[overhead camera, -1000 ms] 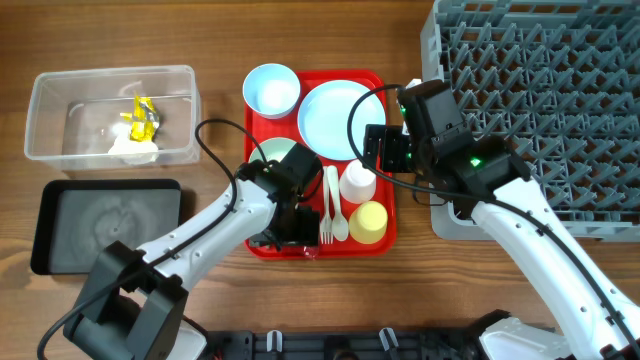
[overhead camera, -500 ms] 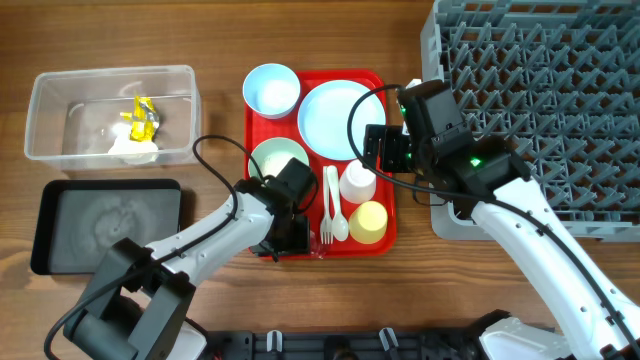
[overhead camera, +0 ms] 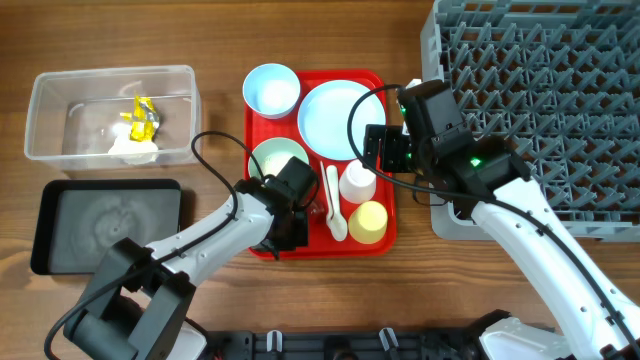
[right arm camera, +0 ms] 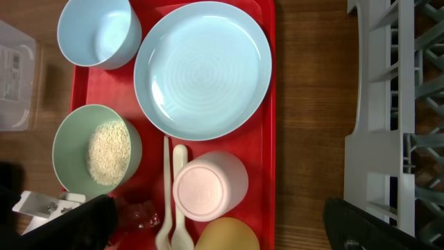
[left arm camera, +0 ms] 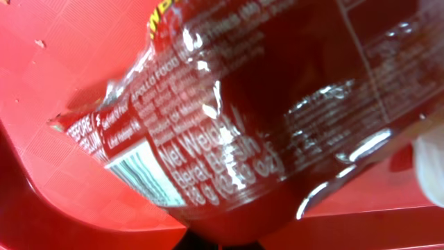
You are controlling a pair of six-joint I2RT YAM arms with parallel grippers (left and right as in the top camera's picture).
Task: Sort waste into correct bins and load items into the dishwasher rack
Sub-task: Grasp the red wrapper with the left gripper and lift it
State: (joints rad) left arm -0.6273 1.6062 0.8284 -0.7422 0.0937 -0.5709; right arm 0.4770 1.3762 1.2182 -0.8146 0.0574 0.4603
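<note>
The fingers of my left gripper meet only the edge of the bulging red wrapper, so they should open and pinch the wrapper across its middle (left arm camera: 250, 114) before lifting it.
My left gripper (overhead camera: 298, 228) is shut on the red-and-clear wrapper (left arm camera: 263, 111), which fills the left wrist view and lies at the front left of the red tray (overhead camera: 310, 76). On that tray stand a light blue bowl (overhead camera: 271, 89), a light blue plate (overhead camera: 335, 120), a pale green bowl (overhead camera: 275, 160) with white rice (right arm camera: 105, 153), an upturned white cup (overhead camera: 358, 182) and a yellow cup (overhead camera: 368, 222). The white fork (right arm camera: 166, 187) and spoon (right arm camera: 182, 194) lie side by side. My right gripper (right arm camera: 222, 229) hangs open above the tray's right side, holding nothing.
The clear tub (overhead camera: 60, 90) at the far left holds a yellow foil wrapper (overhead camera: 140, 115) and white tissue (overhead camera: 135, 148). A black tray (overhead camera: 105, 225) lies in front of it. The grey dishwasher rack (overhead camera: 540, 110) fills the right side.
My left gripper has lowered and closed on the wrapper. The right arm has not moved.
</note>
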